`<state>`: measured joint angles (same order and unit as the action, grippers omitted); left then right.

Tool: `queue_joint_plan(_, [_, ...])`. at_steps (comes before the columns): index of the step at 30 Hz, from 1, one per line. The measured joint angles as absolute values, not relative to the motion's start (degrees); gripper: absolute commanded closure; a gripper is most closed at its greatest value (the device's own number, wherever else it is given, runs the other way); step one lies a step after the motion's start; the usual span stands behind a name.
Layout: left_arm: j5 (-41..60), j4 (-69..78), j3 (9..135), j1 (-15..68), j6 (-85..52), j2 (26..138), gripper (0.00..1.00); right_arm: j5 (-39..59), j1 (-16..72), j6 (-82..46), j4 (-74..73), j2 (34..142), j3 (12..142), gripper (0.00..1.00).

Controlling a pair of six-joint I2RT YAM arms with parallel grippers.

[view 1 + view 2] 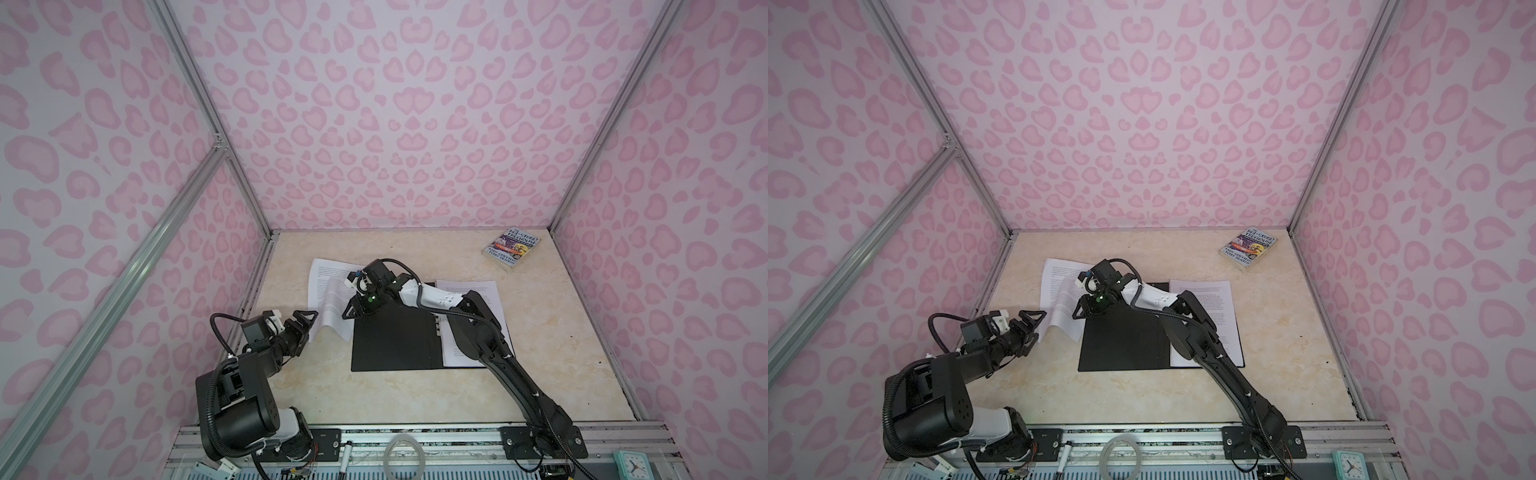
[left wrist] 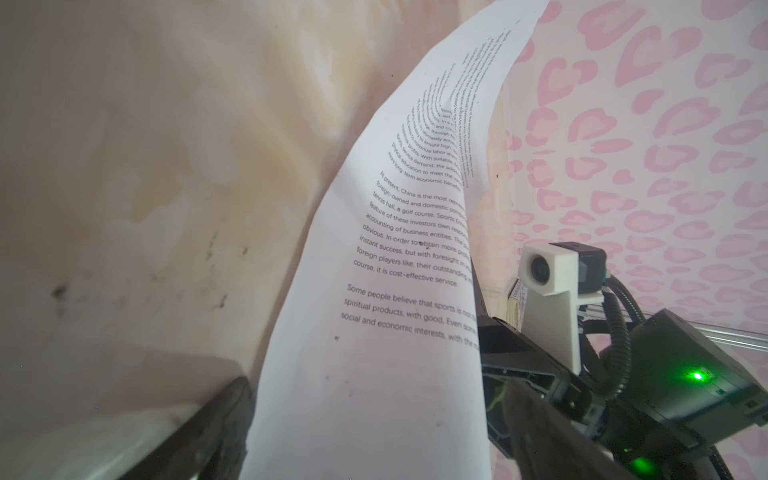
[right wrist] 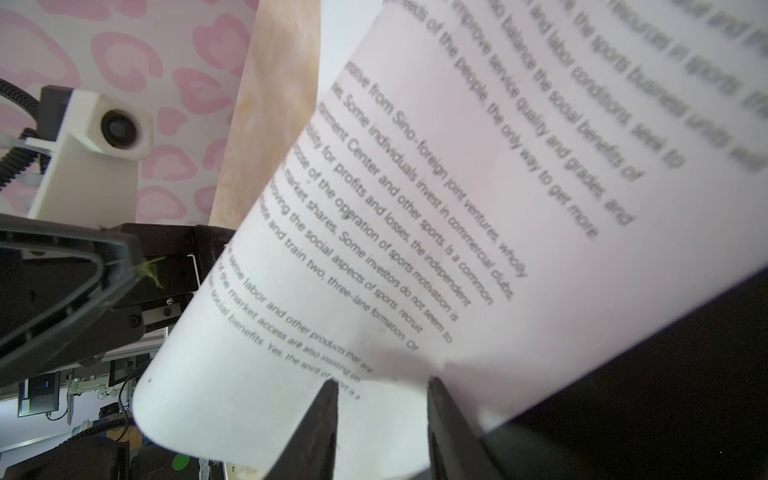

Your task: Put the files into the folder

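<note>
The curled file sheet meets my right gripper partway along the sheet's side, so next I back off and pinch the sheet's near corner (image 1: 347,337) beside the folder.
The folder (image 1: 395,340) (image 1: 1121,345) lies open at the table's middle, black inside up, and its right half carries printed files (image 1: 478,291) (image 1: 1212,299). One loose file sheet (image 1: 328,291) (image 1: 1059,291) lies curled just left of the folder. My left gripper (image 1: 309,326) (image 1: 1036,326) is open at that sheet's near corner. In the left wrist view the sheet (image 2: 395,291) runs between its spread fingers (image 2: 220,424). My right gripper (image 1: 351,311) (image 1: 1080,311) hovers at the folder's far left corner. Its fingertips (image 3: 328,390) stand apart against the bent sheet (image 3: 415,208), with paper showing in the gap.
A colourful paperback book (image 1: 513,248) (image 1: 1249,247) lies at the far right corner. A tape roll (image 1: 405,457), a pen (image 1: 345,451) and a small clock (image 1: 631,465) sit on the front rail. Pink patterned walls close in three sides.
</note>
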<state>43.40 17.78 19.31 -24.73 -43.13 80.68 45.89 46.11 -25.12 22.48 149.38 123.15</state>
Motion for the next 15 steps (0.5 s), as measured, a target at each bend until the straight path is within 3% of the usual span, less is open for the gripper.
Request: queue_joint_plan(15, [44.91,16.53,20.27,-22.63,-50.94,79.0,0.03,44.93,45.98,-24.73,22.74,144.97,117.54,0.56])
